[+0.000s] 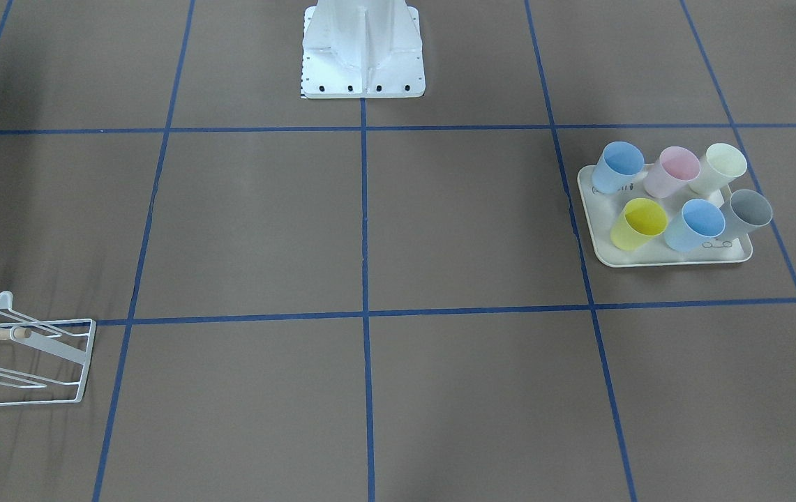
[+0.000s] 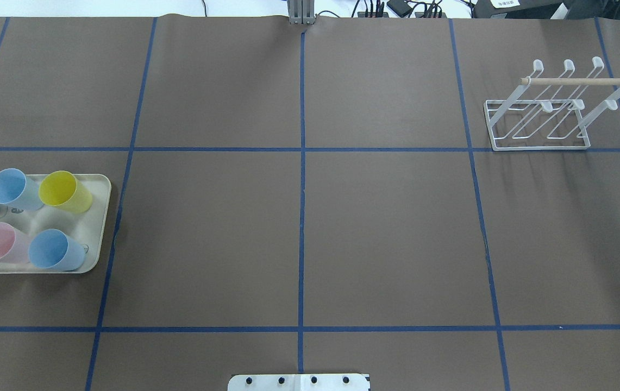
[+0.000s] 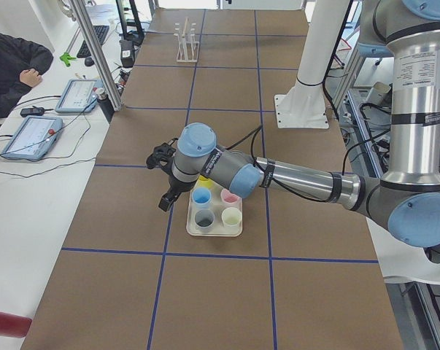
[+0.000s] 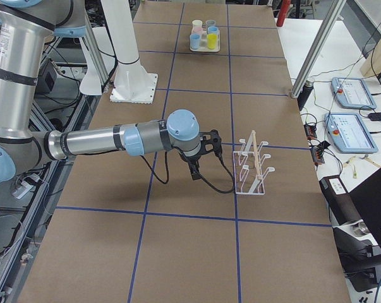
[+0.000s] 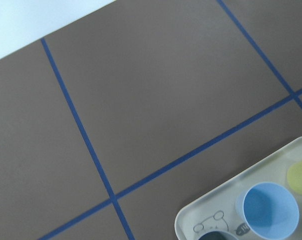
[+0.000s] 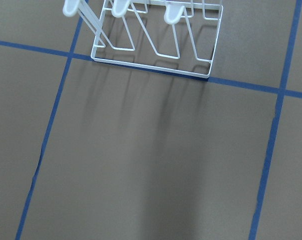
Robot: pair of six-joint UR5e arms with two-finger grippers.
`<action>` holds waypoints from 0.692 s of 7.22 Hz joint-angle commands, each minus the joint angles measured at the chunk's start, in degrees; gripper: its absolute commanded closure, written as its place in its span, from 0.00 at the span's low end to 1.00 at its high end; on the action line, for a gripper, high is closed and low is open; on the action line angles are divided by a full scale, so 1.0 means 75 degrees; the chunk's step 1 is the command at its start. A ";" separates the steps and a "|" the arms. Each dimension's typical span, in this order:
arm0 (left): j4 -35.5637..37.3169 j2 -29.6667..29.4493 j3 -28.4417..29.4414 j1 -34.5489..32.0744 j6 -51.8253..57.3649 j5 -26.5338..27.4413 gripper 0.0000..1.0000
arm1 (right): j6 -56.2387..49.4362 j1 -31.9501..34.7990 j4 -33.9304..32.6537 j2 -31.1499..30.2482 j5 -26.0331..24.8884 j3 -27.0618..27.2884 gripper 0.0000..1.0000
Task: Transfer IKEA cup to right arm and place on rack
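My left gripper goes to the grey cup next. It should then close on the cup's rim (image 1: 769, 216) (image 5: 200, 238), on the side facing away from the tray.
Several pastel IKEA cups stand on a cream tray (image 1: 670, 261): a yellow cup (image 1: 638, 223), a pink cup (image 1: 673, 171), a grey cup (image 1: 746, 213) and others. None is held. The left wrist view looks down on a blue cup (image 5: 270, 210) midway along the tray's side, with the grey cup at the corner (image 5: 191, 215). My left gripper (image 3: 166, 200) hovers beside the tray, seen only in the left side view; it is open. My right gripper (image 4: 194, 172) hangs just short of the white wire rack (image 4: 253, 167), open. Nothing hangs on the rack (image 2: 540, 146).
The white robot base plate (image 1: 363, 77) sits at the table's middle edge. Blue tape lines grid the brown table. A person sits at a side bench with tablets (image 3: 33, 135). A long black cable (image 4: 209, 183) loops under the right arm.
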 commanded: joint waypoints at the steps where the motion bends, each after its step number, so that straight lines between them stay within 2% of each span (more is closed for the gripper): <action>1: -0.0721 -0.0106 0.0099 -0.0001 0.0015 -0.0077 0.00 | 0.0076 0.0013 0.0455 0.0009 0.0022 -0.0001 0.01; 2: -0.0956 -0.0130 0.0029 -0.0001 -0.0008 -0.0066 0.00 | 0.0274 0.0001 0.0781 0.0021 -0.0013 0.0000 0.01; 4: -0.1938 -0.0025 0.0110 0.0115 0.0003 -0.0066 0.00 | 0.1628 -0.0011 0.2415 0.0021 -0.0118 -0.0035 0.01; 5: -0.1989 0.0011 0.0470 0.0151 0.0015 -0.0066 0.00 | 0.1762 -0.0138 0.3074 0.0009 -0.0060 -0.0035 0.01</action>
